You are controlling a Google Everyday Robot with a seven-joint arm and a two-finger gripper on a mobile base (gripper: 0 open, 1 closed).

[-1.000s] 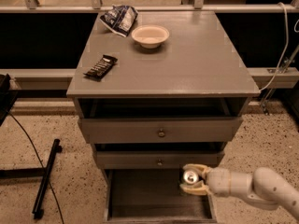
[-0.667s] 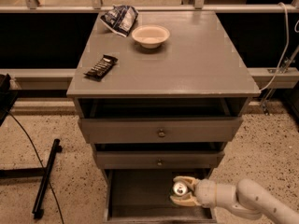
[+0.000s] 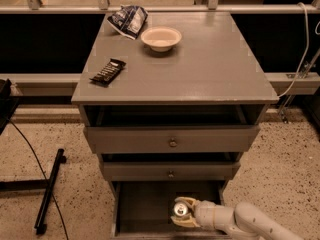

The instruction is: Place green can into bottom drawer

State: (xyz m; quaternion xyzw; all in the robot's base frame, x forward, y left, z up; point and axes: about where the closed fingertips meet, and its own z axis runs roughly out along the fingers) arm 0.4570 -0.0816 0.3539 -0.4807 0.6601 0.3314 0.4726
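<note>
Next, my gripper sets the green can, now held over the drawer's floor, down on the dark bottom near the middle of the bottom drawer [image 3: 181,204].
The bottom drawer [image 3: 145,209] is pulled open below two shallower grey drawers with brass knobs. My gripper [image 3: 181,211] reaches in from the lower right on a pale arm and is shut on the can [image 3: 180,210]. Only the can's silver top with its pull tab shows between the cream fingers [image 3: 184,201]. The can is held over the drawer's floor, right of the middle. I cannot tell whether it touches the floor.
On the cabinet top [image 3: 210,59] lie a cream bowl [image 3: 161,38], a crumpled chip bag [image 3: 128,20] and a dark snack bar [image 3: 107,71]. A black stand leg [image 3: 49,191] and cable lie on the speckled floor at the left. A white cable [image 3: 300,44] hangs at the right.
My gripper has moved left and down with the can, from beside the drawer's right wall to over its floor.
</note>
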